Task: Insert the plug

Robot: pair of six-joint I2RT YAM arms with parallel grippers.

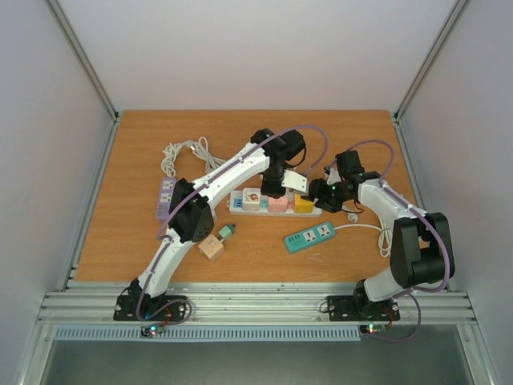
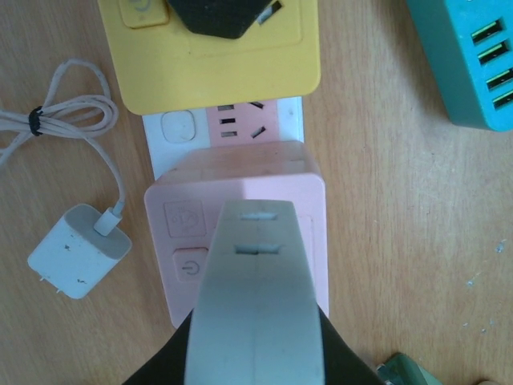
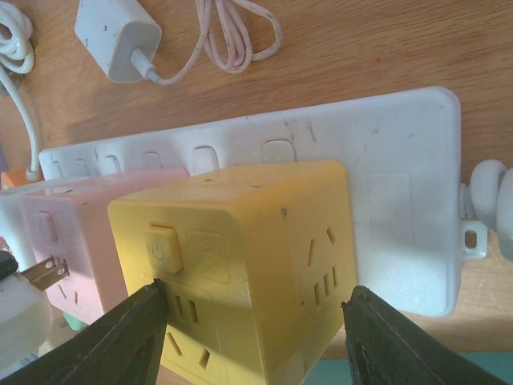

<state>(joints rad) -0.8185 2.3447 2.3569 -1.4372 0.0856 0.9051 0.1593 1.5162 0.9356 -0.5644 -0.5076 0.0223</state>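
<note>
Next, my left gripper lets go of the white plug in the top of the pink cube [image 1: 278, 194] [image 2: 240, 250], beside the yellow cube.
A white power strip [image 1: 237, 197] lies mid-table and carries a white, a pink [image 1: 277, 204] and a yellow cube adapter [image 1: 303, 204]. My left gripper [image 1: 293, 184] is shut on a white plug [image 2: 255, 281] and holds it just over the pink cube [image 2: 240, 172]. In the right wrist view the plug's white body [image 3: 22, 317] shows at the lower left, its brass prongs beside the pink cube [image 3: 80, 216]. My right gripper [image 3: 252, 337] is open. Its jaws straddle the yellow cube [image 3: 240, 241], one black finger on each side.
A teal power strip [image 1: 309, 237] lies in front of the white one. A purple strip [image 1: 166, 196] and a coiled white cable [image 1: 188, 152] lie at the left. A white charger with its cord [image 2: 80, 250] lies behind the strip. A small wooden cube [image 1: 212, 248] lies near the left arm.
</note>
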